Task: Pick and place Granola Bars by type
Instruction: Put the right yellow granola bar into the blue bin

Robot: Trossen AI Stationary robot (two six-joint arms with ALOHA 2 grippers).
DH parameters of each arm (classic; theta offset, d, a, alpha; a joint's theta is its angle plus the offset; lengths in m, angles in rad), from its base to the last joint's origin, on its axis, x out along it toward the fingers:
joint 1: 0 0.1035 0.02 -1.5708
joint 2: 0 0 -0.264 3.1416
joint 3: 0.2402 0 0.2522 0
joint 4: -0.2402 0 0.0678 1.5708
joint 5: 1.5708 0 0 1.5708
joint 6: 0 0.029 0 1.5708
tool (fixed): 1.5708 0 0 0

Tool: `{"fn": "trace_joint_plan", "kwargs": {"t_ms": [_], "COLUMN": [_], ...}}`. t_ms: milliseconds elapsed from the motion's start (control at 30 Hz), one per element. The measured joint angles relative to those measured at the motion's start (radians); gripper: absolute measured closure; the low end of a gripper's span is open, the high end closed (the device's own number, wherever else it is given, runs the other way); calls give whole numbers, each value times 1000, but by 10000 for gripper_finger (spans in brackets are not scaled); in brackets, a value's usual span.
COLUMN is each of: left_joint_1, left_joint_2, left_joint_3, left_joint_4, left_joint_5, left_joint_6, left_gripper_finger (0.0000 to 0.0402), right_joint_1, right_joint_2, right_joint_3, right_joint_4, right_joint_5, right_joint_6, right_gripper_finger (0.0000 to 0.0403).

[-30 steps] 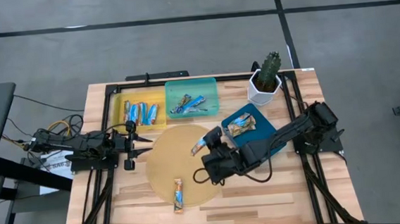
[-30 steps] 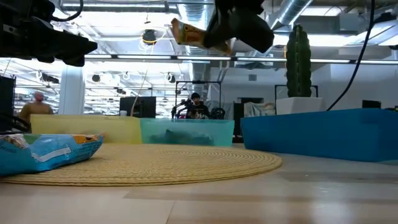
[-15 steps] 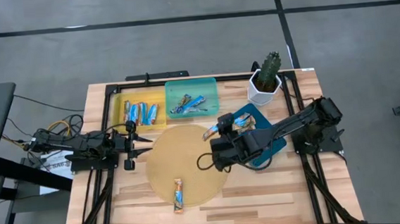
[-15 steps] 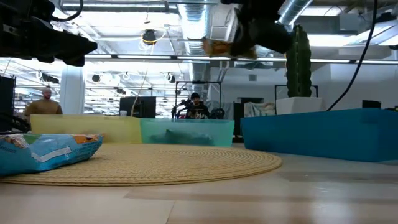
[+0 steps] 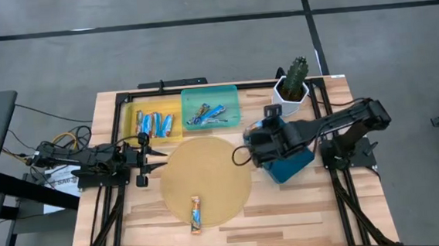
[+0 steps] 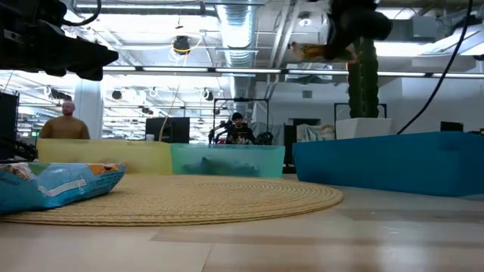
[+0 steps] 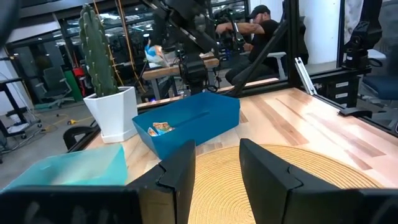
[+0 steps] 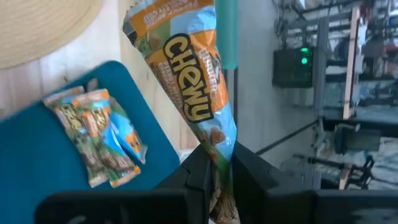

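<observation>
The robot's right gripper should release the Chewy granola bar alongside the bars already in the dark blue tray [image 5: 262, 138] [image 8: 72, 140].
My right gripper [image 5: 269, 126] hovers over the dark blue tray [image 5: 292, 164], shut on a tan and blue "Chewy" granola bar [image 8: 186, 74], also seen high up in the low view [image 6: 316, 51]. Three bars of that kind lie in the blue tray [image 8: 96, 137]. One blue bar [image 5: 196, 214] lies flat on the round woven mat [image 5: 207, 174]. More bars fill the yellow tray [image 5: 154, 125] and the teal tray [image 5: 207, 114]. My left gripper [image 7: 217, 171] waits open at the mat's left edge [image 5: 148, 155]. My right gripper pinches the granola bar between its two fingers at one end of the wrapper [image 8: 216, 155]. The rest of the bar sticks out past the fingertips. It is lifted clear, high above the blue tray.
A potted cactus [image 5: 293, 83] in a white pot stands just beyond the blue tray, close to my right arm. Black frame rails [image 5: 113, 146] run along the table's sides. People show in the room behind the table [image 6: 64, 125].
My right gripper has carried the bar from above the mat's right part toward the table's right and far side, over the blue tray, staying shut on it. The bar has swung round with the gripper. The left arm has kept still.
</observation>
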Motion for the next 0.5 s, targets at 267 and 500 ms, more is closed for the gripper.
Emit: {"fn": "trace_joint_plan", "kwargs": {"t_ms": [267,500], "left_joint_1": [0,0], "left_joint_2": [0,0], "left_joint_3": [0,0], "left_joint_4": [0,0], "left_joint_5": [0,0], "left_joint_6": [1,0], "left_gripper_finger": [283,283], "right_joint_1": [-16,-51], "right_joint_2": [-52,-82], "right_joint_3": [-18,-190], "right_joint_4": [-52,45], "right_joint_5": [0,-30], "right_joint_6": [41,17], "right_gripper_finger": [363,364]}}
